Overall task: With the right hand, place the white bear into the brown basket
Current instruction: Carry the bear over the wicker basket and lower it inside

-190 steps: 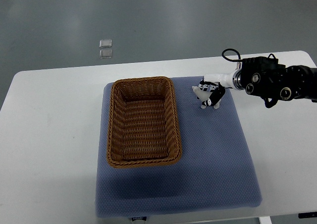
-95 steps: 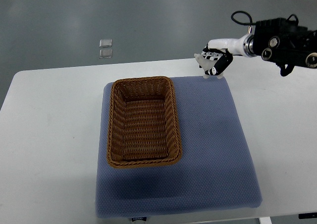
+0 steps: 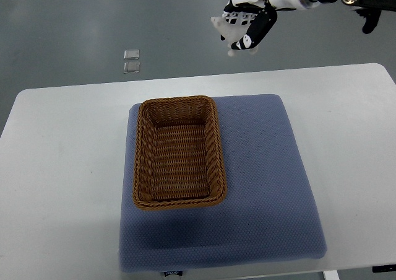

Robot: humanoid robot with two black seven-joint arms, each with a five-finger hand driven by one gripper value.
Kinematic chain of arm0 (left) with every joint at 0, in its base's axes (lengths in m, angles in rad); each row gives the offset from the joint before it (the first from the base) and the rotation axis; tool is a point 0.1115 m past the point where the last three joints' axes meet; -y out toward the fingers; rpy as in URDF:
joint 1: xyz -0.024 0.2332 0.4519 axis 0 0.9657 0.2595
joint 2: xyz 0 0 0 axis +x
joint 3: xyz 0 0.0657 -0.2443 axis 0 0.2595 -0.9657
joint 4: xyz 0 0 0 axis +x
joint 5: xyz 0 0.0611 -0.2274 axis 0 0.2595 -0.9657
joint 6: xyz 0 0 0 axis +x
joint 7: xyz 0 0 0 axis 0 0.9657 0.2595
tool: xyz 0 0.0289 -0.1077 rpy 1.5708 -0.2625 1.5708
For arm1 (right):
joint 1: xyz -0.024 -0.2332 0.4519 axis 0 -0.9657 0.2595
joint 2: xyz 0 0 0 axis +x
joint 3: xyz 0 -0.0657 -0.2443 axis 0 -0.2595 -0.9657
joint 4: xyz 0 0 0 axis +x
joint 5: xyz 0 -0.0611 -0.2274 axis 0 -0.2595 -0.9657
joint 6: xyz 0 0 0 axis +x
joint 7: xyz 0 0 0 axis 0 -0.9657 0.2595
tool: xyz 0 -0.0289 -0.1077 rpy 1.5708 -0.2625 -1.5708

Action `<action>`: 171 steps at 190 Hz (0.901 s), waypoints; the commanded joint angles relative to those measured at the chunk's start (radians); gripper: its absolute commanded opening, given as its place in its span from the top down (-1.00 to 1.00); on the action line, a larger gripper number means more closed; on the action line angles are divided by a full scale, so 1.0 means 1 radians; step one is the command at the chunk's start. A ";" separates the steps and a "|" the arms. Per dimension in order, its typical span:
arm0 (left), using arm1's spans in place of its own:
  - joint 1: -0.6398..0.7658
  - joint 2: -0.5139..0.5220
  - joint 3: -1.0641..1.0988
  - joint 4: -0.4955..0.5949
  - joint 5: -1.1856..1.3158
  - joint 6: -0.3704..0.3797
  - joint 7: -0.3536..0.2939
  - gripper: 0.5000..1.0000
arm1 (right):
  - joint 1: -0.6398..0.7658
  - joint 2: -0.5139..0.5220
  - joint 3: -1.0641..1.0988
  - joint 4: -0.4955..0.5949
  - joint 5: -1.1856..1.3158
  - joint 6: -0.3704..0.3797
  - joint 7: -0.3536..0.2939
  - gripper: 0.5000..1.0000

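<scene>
The robot's right gripper will release the white bear on the bottom of the brown basket [image 3: 171,140], near the basket's far end.
High at the top of the top view, my right hand [image 3: 246,21] is shut on the white bear [image 3: 226,30]; the arm comes in from the upper right corner. The small bear is lifted well above the table, and only its pale left side shows past the black-and-white fingers [image 3: 252,32]. The brown wicker basket [image 3: 142,162] sits empty on the left half of the blue mat [image 3: 266,187], below and left of the hand. The left arm does not show.
The mat lies on a white table [image 3: 62,187]. Two small clear squares [image 3: 131,61] lie on the grey floor beyond the table's far edge.
The right hand has lifted the white bear off the mat's far right part and carried it upward and a little left, high above the table's far edge.
</scene>
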 commanded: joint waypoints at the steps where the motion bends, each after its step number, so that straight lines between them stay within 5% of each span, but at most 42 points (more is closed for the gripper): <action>1: 0.000 0.000 0.000 0.001 -0.002 0.000 0.002 -1.00 | 0.000 0.110 -0.001 -0.015 0.041 -0.020 0.001 1.00; 61: 0.002 0.000 -0.005 0.011 -0.003 0.000 0.000 -1.00 | -0.125 0.450 -0.042 -0.209 0.094 -0.086 0.006 1.00; 112: 0.003 0.000 -0.005 0.012 -0.003 0.000 0.000 -1.00 | -0.277 0.450 -0.042 -0.348 0.089 -0.109 0.006 1.00; 171: 0.003 0.000 -0.003 0.008 -0.003 0.000 0.000 -1.00 | -0.354 0.450 -0.008 -0.362 0.103 -0.120 0.018 1.00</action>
